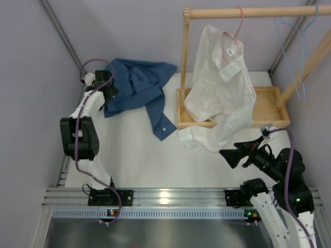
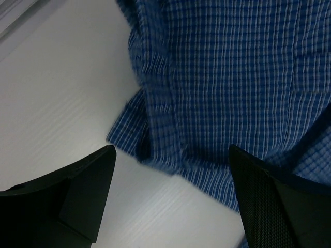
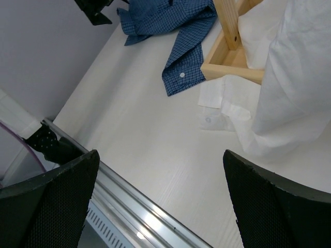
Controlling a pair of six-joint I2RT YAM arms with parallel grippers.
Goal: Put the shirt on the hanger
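The robot's left gripper will close on the folded edge (image 1: 108,102) (image 2: 166,147) of the blue checked shirt, on the side farthest from the wooden rack.
The blue checked shirt (image 1: 138,87) lies crumpled on the white table at the back left, one sleeve with a white cuff button trailing toward the rack; it also shows in the right wrist view (image 3: 170,23). My left gripper (image 1: 109,95) is open and empty, low over the shirt's left edge (image 2: 222,82), with the hem just ahead of the fingertips. The light blue hanger (image 1: 295,57) hangs from the wooden rail at the far right. My right gripper (image 1: 227,155) is open and empty above the table at the front right.
A wooden rack (image 1: 237,13) with a tray base stands at the back right. A white shirt (image 1: 220,88) hangs on a pink hanger (image 1: 239,26) from its rail and drapes down to the table. Grey walls close both sides. An aluminium rail (image 1: 170,197) runs along the front.
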